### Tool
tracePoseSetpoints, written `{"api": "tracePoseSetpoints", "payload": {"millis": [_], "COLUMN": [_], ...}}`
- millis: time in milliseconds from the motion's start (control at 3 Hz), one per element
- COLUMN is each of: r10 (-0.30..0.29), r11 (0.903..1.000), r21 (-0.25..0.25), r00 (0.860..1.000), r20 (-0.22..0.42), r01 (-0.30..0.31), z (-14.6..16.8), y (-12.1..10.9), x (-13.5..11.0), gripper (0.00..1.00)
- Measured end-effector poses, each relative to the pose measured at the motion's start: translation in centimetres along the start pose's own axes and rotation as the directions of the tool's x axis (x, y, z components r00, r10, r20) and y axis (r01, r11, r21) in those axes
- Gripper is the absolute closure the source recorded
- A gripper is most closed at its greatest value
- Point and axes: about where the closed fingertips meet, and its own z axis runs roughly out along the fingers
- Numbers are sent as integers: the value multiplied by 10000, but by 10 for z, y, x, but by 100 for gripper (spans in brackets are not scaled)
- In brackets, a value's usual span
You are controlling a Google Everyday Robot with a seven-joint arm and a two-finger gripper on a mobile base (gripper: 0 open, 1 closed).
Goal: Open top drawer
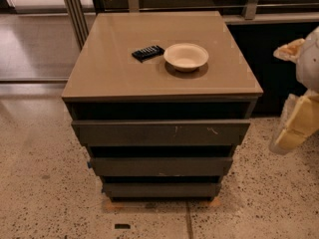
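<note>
I should grip the handleless top drawer's nearest side edge (243,134).
The top drawer (149,133) is the widest of three dark grey handleless fronts in a low cabinet, with small pale scratches right of centre. A dark gap lies between it and the tan top. Its interior does not show. My gripper (298,123) shows as pale yellow and white parts at the right edge of the view. It hangs beside the cabinet's right side, apart from the drawer and well above its height.
On the tan cabinet top (109,68) stand a shallow cream bowl (186,56) and a small black object (147,53). Two narrower drawer fronts (160,166) sit below. Speckled floor (45,183) lies in front and to the left. Metal posts and a dark counter stand behind.
</note>
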Motion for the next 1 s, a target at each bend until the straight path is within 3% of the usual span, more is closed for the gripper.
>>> {"api": "tracePoseSetpoints", "payload": {"millis": [333,667,1000], "r10": [1584,2830,2926], "r11": [9868,9556,9558], "r21": [-513,-1287,-800], "r00": [9820,9472,9409], "r20": [1025,1506,1706], "r01": [-1538,-2651,-2828], "z": [54,138,149], "y": [38,66,55], "x": [28,48,49], "gripper": [0,0,0]}}
